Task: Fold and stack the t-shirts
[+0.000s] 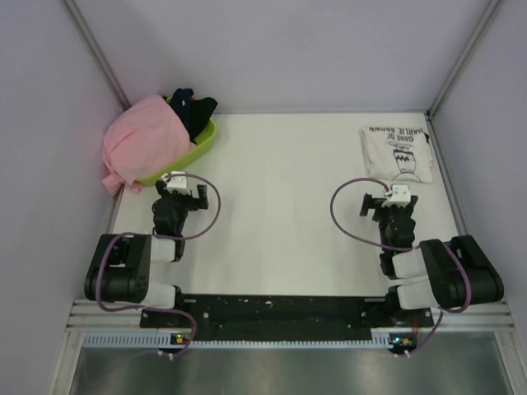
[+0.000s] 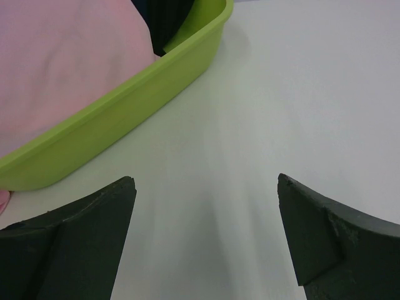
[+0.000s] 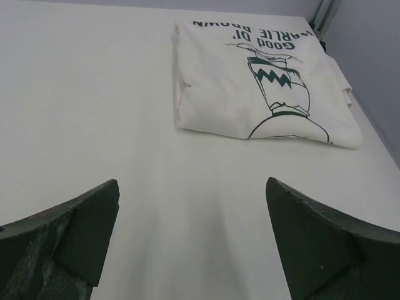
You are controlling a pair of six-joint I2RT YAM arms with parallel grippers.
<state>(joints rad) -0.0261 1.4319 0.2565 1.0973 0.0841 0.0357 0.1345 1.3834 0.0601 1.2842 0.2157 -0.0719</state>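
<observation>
My left gripper needs to next close on the bunched middle of the light-pink t-shirt (image 1: 157,123), near the dark cloth in the lime-green basket.
A light-pink t-shirt (image 1: 142,141) lies bunched over the lime-green basket (image 1: 200,146) at the back left and hangs over its left rim; it shows in the left wrist view (image 2: 56,62) too. A folded white t-shirt with black lettering and a cartoon print (image 1: 397,153) lies at the back right, also in the right wrist view (image 3: 265,84). My left gripper (image 1: 179,183) is open and empty just in front of the basket (image 2: 125,119). My right gripper (image 1: 394,196) is open and empty a short way in front of the white shirt.
Dark cloth (image 1: 192,107) sits in the basket behind the pink shirt. Grey walls close in the table at the left, back and right. The white tabletop (image 1: 280,206) stretches between the two arms.
</observation>
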